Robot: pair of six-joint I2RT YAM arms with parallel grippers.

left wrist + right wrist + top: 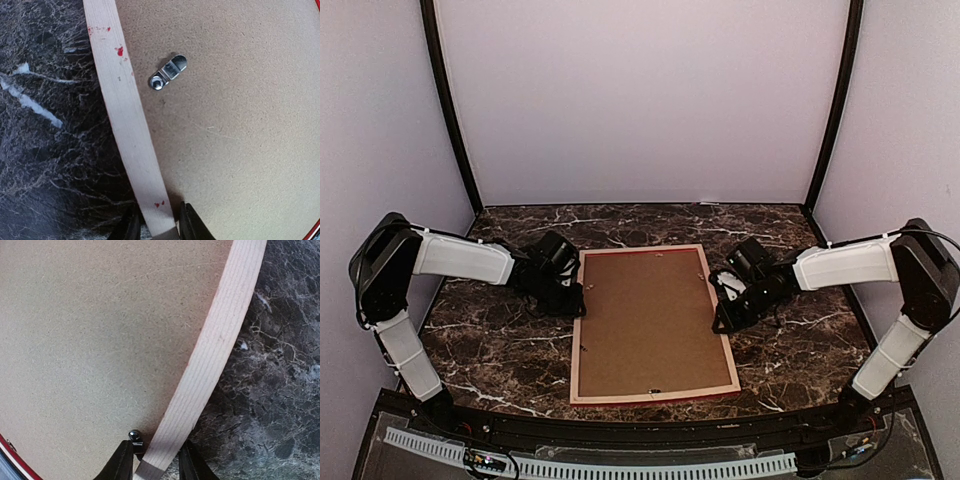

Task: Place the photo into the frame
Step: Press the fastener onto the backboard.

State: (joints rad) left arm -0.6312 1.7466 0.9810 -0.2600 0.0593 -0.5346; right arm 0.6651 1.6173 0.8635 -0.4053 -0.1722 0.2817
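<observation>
The small metal clip crowds the inner finger of my right gripper, so I will open that gripper and take the frame's rail farther away point(194, 385), clear of the clip.
The frame point(577, 340) lies face down on the marble table, its pale wooden back up and a brown backing board point(650, 320) filling its opening. The photo is hidden. My left gripper point(580, 300) is shut across the frame's left rail point(127, 125), one finger on each side of it. My right gripper point(720, 312) is shut across the right rail point(210, 355), its inner finger point(120, 462) against a small metal clip point(134, 436). A thin red edge of the frame's face point(15, 457) shows at the lower left of the right wrist view.
Another silver turn clip point(167, 72) sits on the backing board just inside the left rail. Dark marble table point(790, 240) surrounds the frame on all sides. Pale walls with black corner posts point(450, 110) close in the back and sides.
</observation>
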